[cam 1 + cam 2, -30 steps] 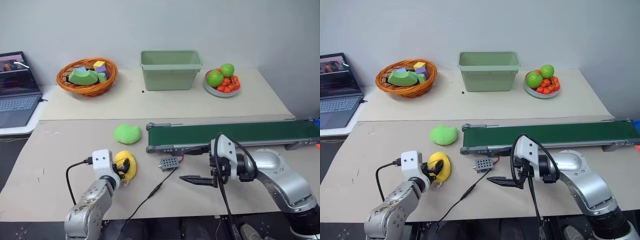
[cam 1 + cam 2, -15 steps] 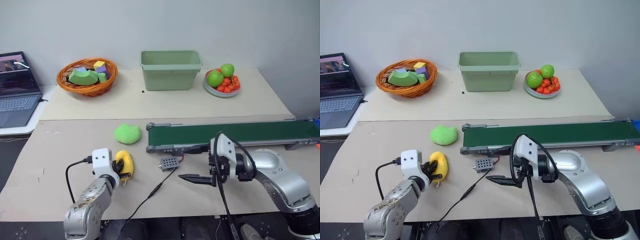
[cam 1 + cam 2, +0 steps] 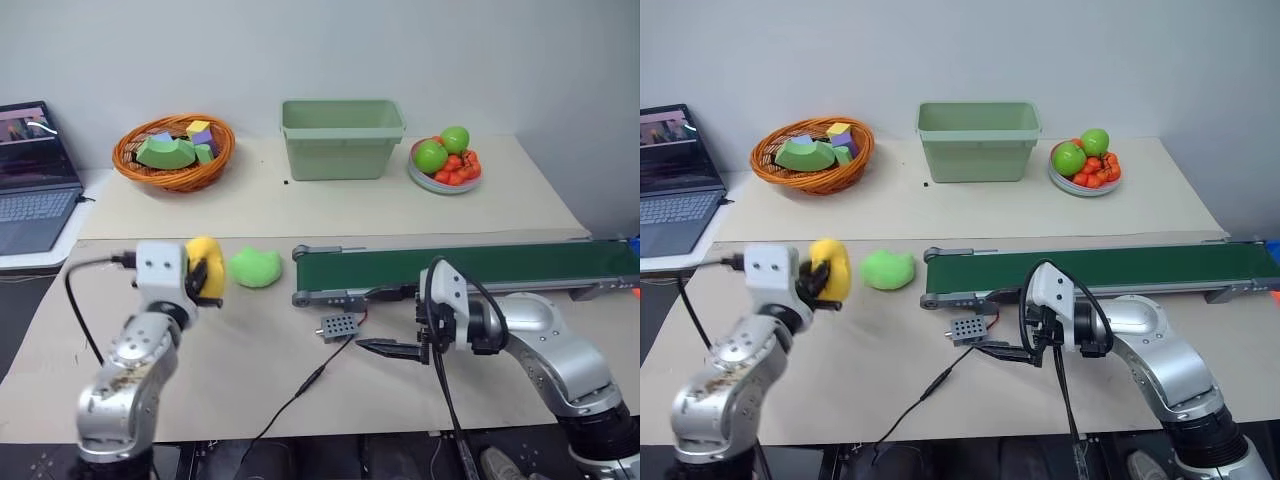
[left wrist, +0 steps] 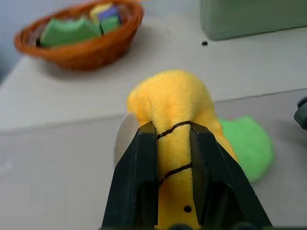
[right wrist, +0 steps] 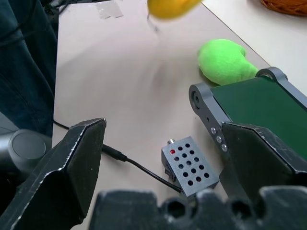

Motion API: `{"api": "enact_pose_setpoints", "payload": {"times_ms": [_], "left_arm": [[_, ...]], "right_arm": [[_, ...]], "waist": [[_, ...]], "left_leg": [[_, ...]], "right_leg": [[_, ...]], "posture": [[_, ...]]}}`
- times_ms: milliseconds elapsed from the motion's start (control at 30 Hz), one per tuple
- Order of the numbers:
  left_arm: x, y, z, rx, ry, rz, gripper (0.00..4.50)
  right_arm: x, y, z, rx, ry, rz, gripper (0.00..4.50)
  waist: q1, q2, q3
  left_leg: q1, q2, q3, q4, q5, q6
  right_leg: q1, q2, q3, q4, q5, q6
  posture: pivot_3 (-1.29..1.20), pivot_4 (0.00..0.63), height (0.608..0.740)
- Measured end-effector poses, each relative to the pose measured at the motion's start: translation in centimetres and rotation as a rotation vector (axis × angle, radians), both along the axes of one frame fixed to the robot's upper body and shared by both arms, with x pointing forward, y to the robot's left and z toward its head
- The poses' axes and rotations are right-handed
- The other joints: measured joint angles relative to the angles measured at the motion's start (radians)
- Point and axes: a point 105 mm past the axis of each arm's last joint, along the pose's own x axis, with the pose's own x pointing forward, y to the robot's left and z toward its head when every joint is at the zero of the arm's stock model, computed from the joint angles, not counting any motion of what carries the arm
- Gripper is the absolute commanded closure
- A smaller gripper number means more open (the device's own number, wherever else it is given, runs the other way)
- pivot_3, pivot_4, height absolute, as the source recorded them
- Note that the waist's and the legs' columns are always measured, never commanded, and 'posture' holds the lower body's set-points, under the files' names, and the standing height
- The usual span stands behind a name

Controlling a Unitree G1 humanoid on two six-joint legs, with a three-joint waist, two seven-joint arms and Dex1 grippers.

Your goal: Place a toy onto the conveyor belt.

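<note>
The robot's left gripper should set the yellow toy down on the conveyor belt [image 3: 358, 268], just behind the small grey box.
The yellow toy [image 3: 204, 262] is off the table, squeezed between the black fingers [image 4: 144, 182] of my left gripper [image 3: 211, 281], which is shut on it. It hangs just left of a green plush [image 3: 254, 267] lying on the table. The conveyor belt [image 3: 470, 268] is dark green in a grey frame and runs from the table's middle to the right edge. My right gripper [image 3: 386, 349] hovers low in front of the belt's left end, pointing left. Its fingers [image 5: 79, 158] stand wide apart with nothing between them.
A small grey box [image 3: 338, 325] with a black cable lies in front of the belt's left end. At the back stand an orange basket of blocks [image 3: 173, 152], a green bin [image 3: 342, 138] and a plate of fruit [image 3: 445, 160]. A laptop [image 3: 30, 180] sits far left.
My left gripper closed on the yellow toy, then lifted it up off the table and to the left. The right arm has stayed put.
</note>
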Motion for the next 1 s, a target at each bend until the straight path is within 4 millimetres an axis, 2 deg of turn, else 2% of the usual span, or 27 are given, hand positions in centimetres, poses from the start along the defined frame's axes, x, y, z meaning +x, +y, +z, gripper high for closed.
{"api": "enact_pose_setpoints", "payload": {"times_ms": [167,300,367,433,500,600,700,800,1000], "left_arm": [[1.9,-3.4,2.6,0.031,-0.047,-0.298,3.61],[3.8,-6.2,4.3,-0.056,-0.045,-0.551,3.61],[4.9,-6.8,4.6,-0.099,-0.023,-0.623,3.61],[6.0,-7.5,4.0,-0.12,0.039,-0.715,3.61],[6.2,-8.2,2.3,-0.123,0.131,-0.811,3.61],[5.8,-8.9,-1.0,-0.059,0.277,-0.92,3.61],[5.1,-9.4,-2.9,0.014,0.363,-1.013,3.61],[5.4,-9.6,-3.5,0.082,0.392,-1.046,3.61],[6.7,-10.7,-3.4,0.176,0.368,-1.082,3.61]], "right_arm": [[0.3,0.3,0.1,0.014,-0.013,-0.012,0.0],[0.4,0.3,-0.1,0.016,-0.012,-0.026,0.0],[0.5,0.3,-0.1,0.018,-0.012,-0.033,0.0],[0.6,0.2,-0.2,0.014,-0.015,-0.046,0.0],[0.7,0.1,-0.3,0.014,-0.015,-0.058,0.0],[0.8,-0.1,-0.4,0.015,-0.015,-0.077,0.0],[0.7,-0.3,-0.7,0.018,-0.011,-0.1,0.0],[0.5,-0.4,-0.8,0.02,-0.009,-0.114,0.0],[0.3,-0.4,-0.6,0.025,-0.024,-0.129,0.0]], "waist": [[0.002,0.0,0.0],[-0.001,0.0,0.0],[-0.003,0.0,0.0],[-0.008,0.0,0.0],[-0.012,0.0,0.0],[-0.018,0.0,0.0],[-0.02,-0.001,0.0],[-0.018,-0.001,0.001],[-0.013,-0.001,0.001]], "left_leg": [[-0.001,0.0,0.0,0.0,0.0,-0.001],[0.0,0.0,0.0,0.0,0.0,-0.001],[-0.001,0.0,0.0,0.001,0.0,-0.001],[-0.001,0.0,0.001,0.001,0.001,-0.001],[-0.001,0.0,0.001,0.0,0.001,0.0],[-0.001,0.0,0.001,0.0,0.0,0.0],[-0.002,0.0,0.001,0.001,0.0,0.0],[-0.002,0.0,0.001,0.002,0.0,0.0],[-0.003,0.0,0.001,0.002,0.0,0.0]], "right_leg": [[0.0,0.0,-0.002,-0.001,0.0,0.0],[0.0,0.0,-0.002,0.0,0.0,0.0],[-0.001,0.0,-0.002,0.0,0.0,0.0],[-0.001,0.0,-0.002,0.001,0.0,0.0],[-0.001,0.0,-0.002,0.0,0.0,0.0],[-0.002,0.0,-0.002,0.0,0.0,0.0],[-0.002,0.0,-0.002,0.001,0.0,0.0],[-0.002,0.0,-0.002,0.001,0.0,0.0],[-0.002,0.0,-0.002,0.001,0.0,0.0]], "posture": [[0.0,0.15,0.728],[0.0,0.15,0.728],[0.0,0.15,0.728],[0.0,0.15,0.728],[0.0,0.15,0.728],[0.0,0.15,0.728],[0.0,0.15,0.728],[0.0,0.15,0.728],[0.0,0.15,0.728]]}}
